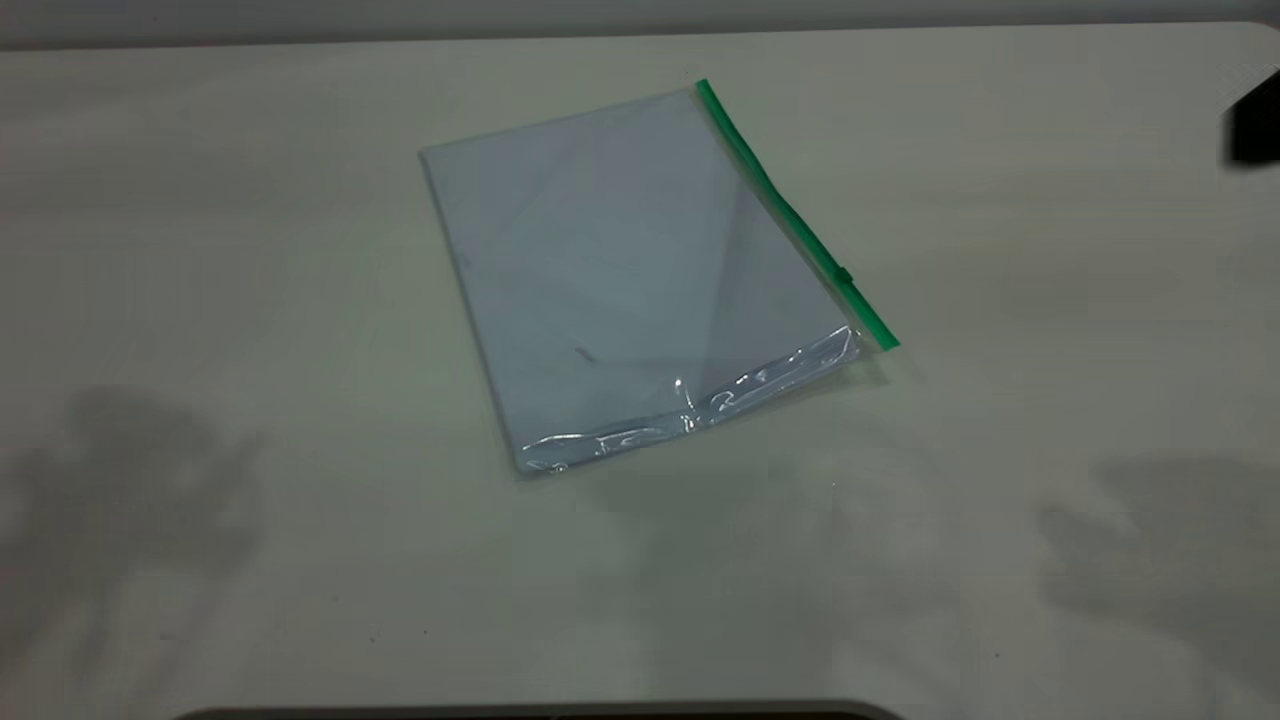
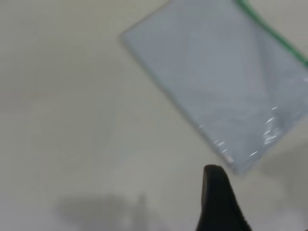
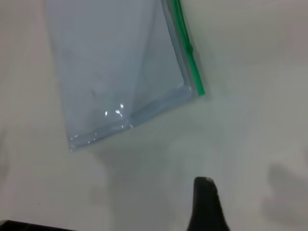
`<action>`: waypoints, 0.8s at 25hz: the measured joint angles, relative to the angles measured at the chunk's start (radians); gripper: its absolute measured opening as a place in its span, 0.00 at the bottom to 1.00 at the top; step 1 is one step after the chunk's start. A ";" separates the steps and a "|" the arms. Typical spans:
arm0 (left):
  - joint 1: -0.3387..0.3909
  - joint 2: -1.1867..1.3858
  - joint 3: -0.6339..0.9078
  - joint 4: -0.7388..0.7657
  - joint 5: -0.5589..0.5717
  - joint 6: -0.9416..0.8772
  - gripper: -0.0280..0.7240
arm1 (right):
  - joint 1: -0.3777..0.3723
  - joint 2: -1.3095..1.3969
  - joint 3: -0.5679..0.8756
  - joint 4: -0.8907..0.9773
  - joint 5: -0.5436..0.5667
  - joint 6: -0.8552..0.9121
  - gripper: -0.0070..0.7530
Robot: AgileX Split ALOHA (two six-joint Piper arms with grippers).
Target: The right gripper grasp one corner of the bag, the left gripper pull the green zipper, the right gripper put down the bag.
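Next, I close my right gripper on the corner (image 1: 849, 335) (image 3: 190, 90) of the bag where the slider end of the green zipper meets the crinkled clear edge.
The bag (image 1: 630, 270) lies flat on the table, a clear pouch with a pale bluish sheet inside. The green zipper (image 1: 790, 210) runs along its right edge, with the darker slider (image 1: 845, 275) near the front end. The corner of the bag (image 1: 870, 340) is where the strip meets the crinkled clear edge. A black part of the right gripper (image 1: 1255, 130) shows at the far right edge, well off the bag. In the right wrist view the right gripper (image 3: 206, 192) hovers short of the bag (image 3: 115, 62) and zipper (image 3: 187, 53). The left gripper (image 2: 216, 183) hovers well away from the bag, out of the exterior view (image 2: 216, 82).
The pale table (image 1: 200, 250) spreads on all sides of the bag. Arm shadows fall on it at front left and front right. A dark rim shows at the table's front edge (image 1: 540, 712).
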 joint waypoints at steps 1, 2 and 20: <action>0.000 0.013 -0.004 -0.036 -0.003 0.033 0.71 | 0.000 0.053 0.000 0.069 -0.010 -0.082 0.75; 0.000 0.026 -0.007 -0.071 -0.005 0.069 0.71 | 0.000 0.113 -0.002 0.156 -0.017 -0.171 0.75; 0.000 0.119 -0.012 -0.179 -0.012 0.183 0.71 | 0.000 0.956 -0.375 0.755 0.262 -0.927 0.74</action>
